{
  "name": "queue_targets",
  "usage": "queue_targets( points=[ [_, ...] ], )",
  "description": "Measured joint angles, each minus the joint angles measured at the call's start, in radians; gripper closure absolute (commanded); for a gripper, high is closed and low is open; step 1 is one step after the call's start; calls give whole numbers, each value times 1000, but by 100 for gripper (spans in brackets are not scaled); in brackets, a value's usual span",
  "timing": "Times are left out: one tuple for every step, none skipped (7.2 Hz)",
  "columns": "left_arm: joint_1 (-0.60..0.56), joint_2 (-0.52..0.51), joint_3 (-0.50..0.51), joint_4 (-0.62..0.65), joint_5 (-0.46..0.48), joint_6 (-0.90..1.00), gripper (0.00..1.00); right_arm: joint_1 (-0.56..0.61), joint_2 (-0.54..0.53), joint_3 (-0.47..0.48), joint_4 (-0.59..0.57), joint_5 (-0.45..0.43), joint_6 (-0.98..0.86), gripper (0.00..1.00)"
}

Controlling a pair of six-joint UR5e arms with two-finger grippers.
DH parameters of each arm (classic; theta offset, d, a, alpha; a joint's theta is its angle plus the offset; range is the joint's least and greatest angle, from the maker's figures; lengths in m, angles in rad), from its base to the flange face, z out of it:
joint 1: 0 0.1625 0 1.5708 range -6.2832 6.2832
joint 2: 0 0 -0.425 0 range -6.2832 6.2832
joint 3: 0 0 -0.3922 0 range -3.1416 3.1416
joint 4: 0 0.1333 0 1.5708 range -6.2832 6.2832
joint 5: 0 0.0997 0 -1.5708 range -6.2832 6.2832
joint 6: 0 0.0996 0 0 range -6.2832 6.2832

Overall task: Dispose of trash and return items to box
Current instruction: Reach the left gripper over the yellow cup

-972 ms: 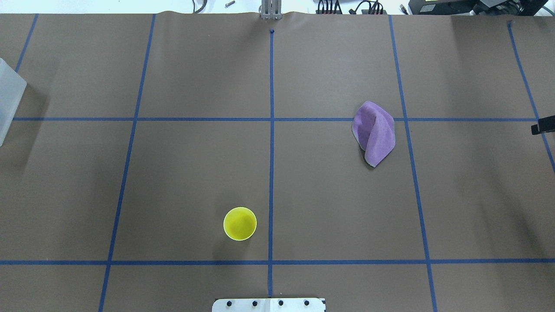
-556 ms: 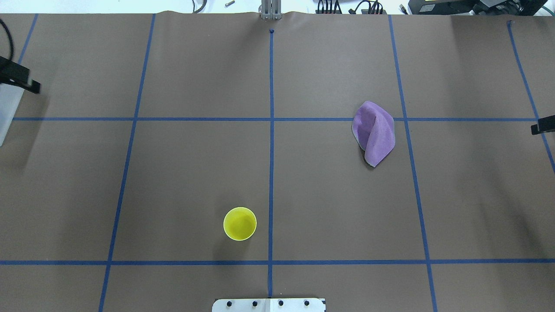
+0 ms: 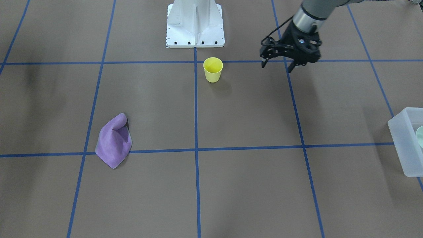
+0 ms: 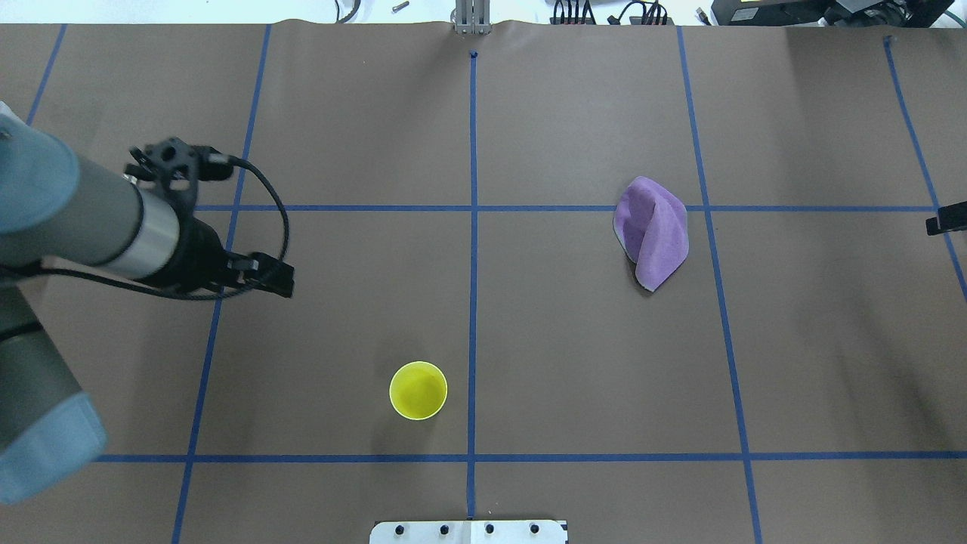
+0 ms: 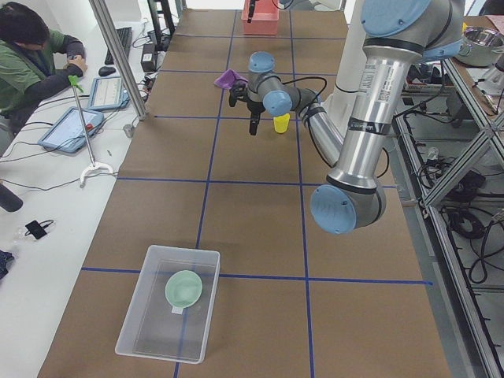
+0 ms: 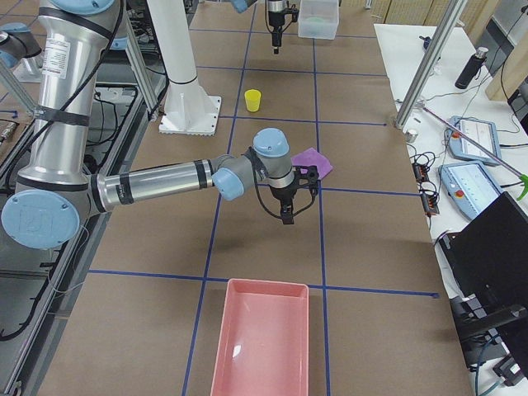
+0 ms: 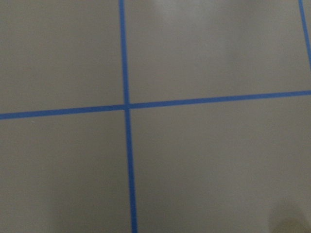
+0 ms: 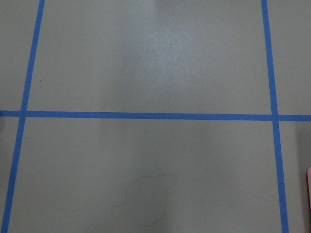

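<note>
The yellow cup has a side that faces the frosted-white box, and I should close my left gripper there, on the rim (image 3: 222, 65) of the cup.
The yellow cup (image 3: 213, 69) stands upright near the robot base, also in the overhead view (image 4: 418, 389) and the left side view (image 5: 281, 124). The mint-green bowl (image 5: 183, 289) lies inside the frosted-white box (image 5: 169, 311) at the table's left end; the box's corner shows in the front view (image 3: 404, 145). My left gripper (image 3: 277, 66) is open and empty. It hovers above the table, between the cup and the box and well apart from the cup. My right gripper (image 6: 289, 213) hangs well apart from a purple cloth (image 6: 312, 161), towards the pink bin; I cannot tell whether it is open or shut.
The purple cloth (image 4: 653, 230) lies crumpled on the right half of the table. A pink bin (image 6: 262, 338) sits at the table's right end. The white robot base (image 3: 195, 24) is behind the cup. Both wrist views show only brown paper and blue tape lines.
My left arm has swung in from the left edge of the overhead view, towards the table's middle and the cup. The cup and the cloth have not moved.
</note>
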Motion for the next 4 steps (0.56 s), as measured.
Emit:
queue_targets(
  points=[
    [110,-33,19,0,93,-81,1,0,0,-1,0,-1,0,0],
    [203,-76,58,0,174,-155,1,0,0,-2,0,-1,0,0],
    [270,-119,103,-1,231,-204,3,0,0,-3,0,-2,0,0],
    [311,-151,141,-1,261,-232,36,0,0,-4,0,-2,0,0]
  ],
)
